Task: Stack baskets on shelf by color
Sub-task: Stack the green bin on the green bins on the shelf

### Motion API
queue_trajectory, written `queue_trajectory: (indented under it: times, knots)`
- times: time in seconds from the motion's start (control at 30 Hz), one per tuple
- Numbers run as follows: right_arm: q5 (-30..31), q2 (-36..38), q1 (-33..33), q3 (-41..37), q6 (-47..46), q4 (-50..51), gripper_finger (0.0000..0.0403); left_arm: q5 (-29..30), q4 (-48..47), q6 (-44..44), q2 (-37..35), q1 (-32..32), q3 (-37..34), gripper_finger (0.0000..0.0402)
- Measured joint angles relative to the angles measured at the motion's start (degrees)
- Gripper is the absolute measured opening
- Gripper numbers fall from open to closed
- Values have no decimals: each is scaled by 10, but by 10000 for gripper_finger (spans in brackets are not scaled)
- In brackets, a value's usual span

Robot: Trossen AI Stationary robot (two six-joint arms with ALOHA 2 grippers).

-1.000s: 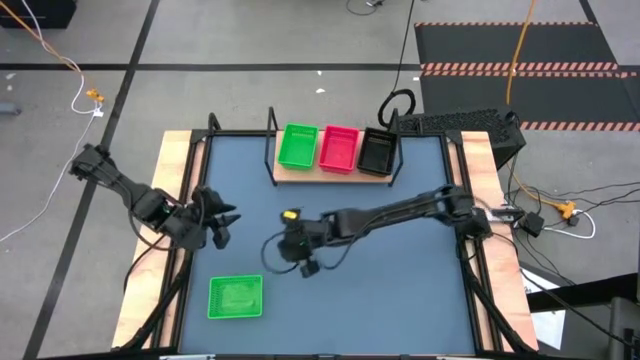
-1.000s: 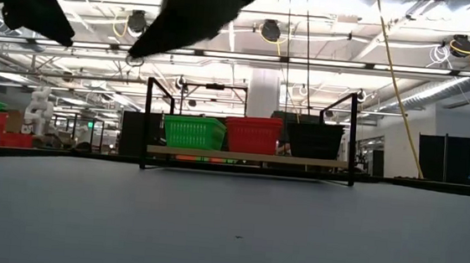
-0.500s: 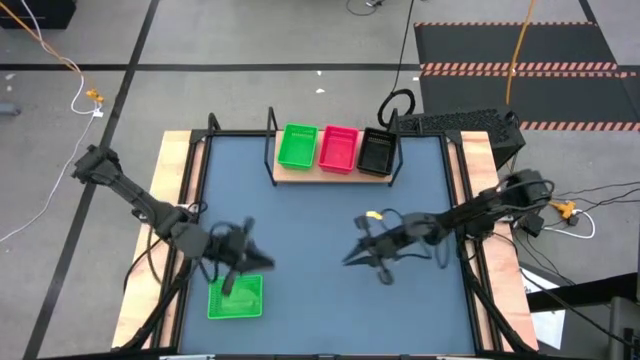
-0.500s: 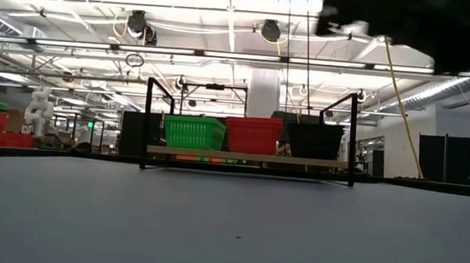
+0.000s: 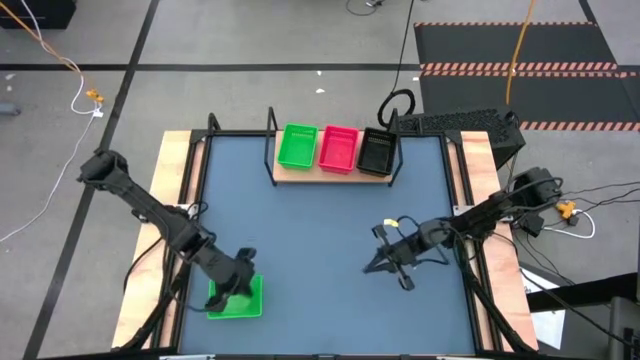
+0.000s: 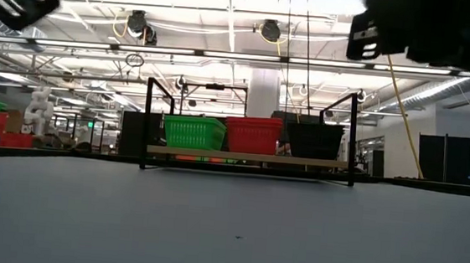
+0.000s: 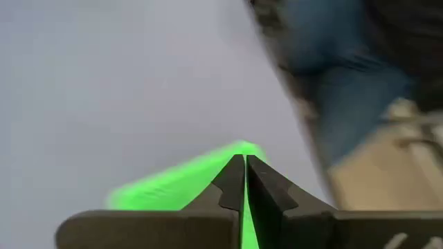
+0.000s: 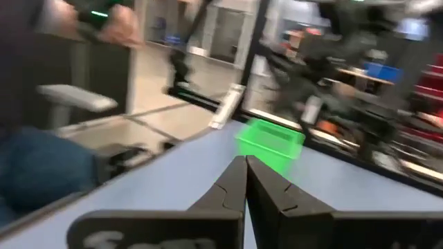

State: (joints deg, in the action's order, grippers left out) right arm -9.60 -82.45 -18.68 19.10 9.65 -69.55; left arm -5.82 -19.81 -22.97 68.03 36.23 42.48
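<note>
I have my left fingers shut over the loose green basket's far corner, so I should back off, open and take that basket's rim nearest the wooden strip (image 5: 209, 302).
Three baskets stand side by side on the shelf (image 5: 290, 173) at the table's far edge: green (image 5: 298, 145), red (image 5: 339, 148) and black (image 5: 375, 152). Another green basket (image 5: 228, 300) rests flat on the table at the near left. My left gripper (image 5: 243, 283) is shut and slants down over that basket's far right corner; in the left wrist view the basket (image 7: 173, 190) shows blurred just past the fingertips (image 7: 246, 160). My right gripper (image 5: 368, 268) is shut and empty. It hangs above the table right of centre and points toward the left edge, where the green basket (image 8: 270, 142) shows. My left gripper stands with its shut fingers over the far right corner (image 5: 252, 284) of the green basket on the table, slanting down from the far left. I cannot tell whether the fingers touch the basket, which lies flat.
Bare blue-grey tabletop (image 5: 320, 230) stretches between the shelf and the arms. Wooden strips (image 5: 180, 170) run along the table's left and right sides. A black device (image 5: 455, 122) sits off the far right corner. A person's blue trouser leg (image 8: 41, 173) shows beyond the table.
My left gripper has gone toward the near edge and down to the green basket on the table, turning its wrist and shutting its fingers. My right gripper has drawn back from the table's middle toward the right edge. All the baskets have stayed where they were.
</note>
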Motion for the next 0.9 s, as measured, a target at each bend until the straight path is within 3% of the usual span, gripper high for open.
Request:
queue_trajectory:
  times: [0.1, 0.23, 0.4, 0.6, 0.8, 0.9]
  knots:
    - [50, -9, 1, 0, 1, -2, 0, -22, 0, -23, 8, 20, 19, 4]
    - [53, -12, 8, 2, 0, -6, 0, -17, -19, -3, 33, 50, 56, 6]
    - [54, -13, 20, 2, -9, -6, 0, -16, -154, -113, 56, 60, 95, 3]
    - [55, -13, 25, 2, -30, -5, 0, -25, -314, -218, 59, 85, 88, 21]
    - [98, -13, 25, 2, -41, -5, 0, -59, -295, -188, 58, 141, 86, 54]
    - [98, -13, 25, 2, -41, -5, 0, 5, -298, -179, 59, 149, 86, 80]
